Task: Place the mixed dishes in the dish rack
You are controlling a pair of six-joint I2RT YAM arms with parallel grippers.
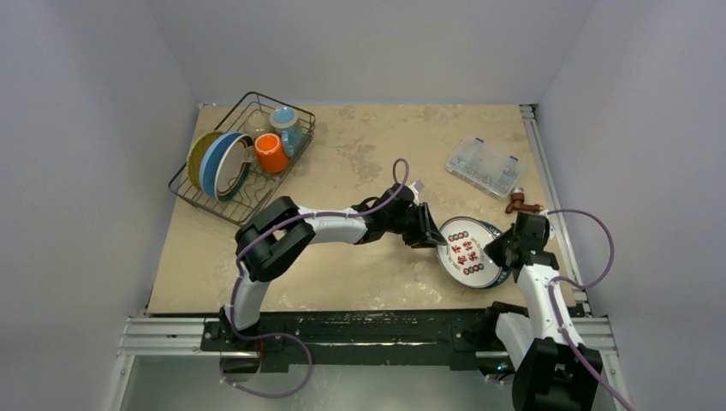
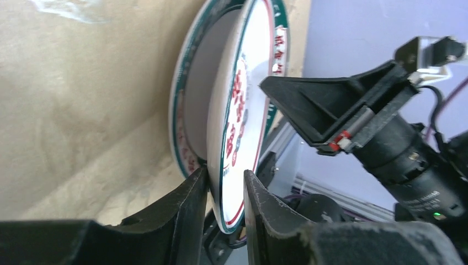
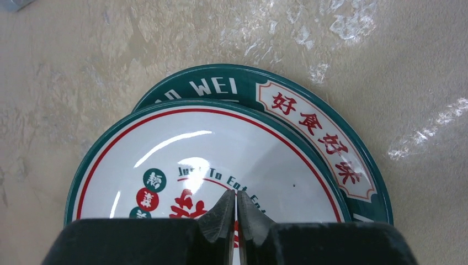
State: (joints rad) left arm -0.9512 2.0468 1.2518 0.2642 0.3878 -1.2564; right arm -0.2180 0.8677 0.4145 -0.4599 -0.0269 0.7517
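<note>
My shut right gripper points at the top of the white red-dotted plate. Next, my left gripper will carry that plate [image 3: 317, 160] to the rack, and my right gripper will open near the plate left on the table.
A white red-dotted plate [image 1: 467, 253] lies on top of a teal-rimmed plate [image 1: 495, 229] at the right of the table. My left gripper [image 1: 431, 231] reaches across and is shut on the upper plate's left rim [image 2: 248, 83], one finger under it and one on its face; that rim is tipped up off the lower plate [image 2: 185, 110]. My right gripper [image 3: 236, 193] is shut and empty, its tips over the upper plate's face [image 3: 265, 154]. The dish rack [image 1: 201, 203] at the far left holds yellow, blue and white plates, an orange cup [image 1: 271, 152] and a blue mug [image 1: 285, 120].
A clear plastic compartment box [image 1: 484, 167] sits at the back right. A small reddish-brown piece [image 1: 518, 204] sits by the metal rail [image 1: 539, 163] along the table's right edge, just behind my right gripper [image 1: 496, 250].
</note>
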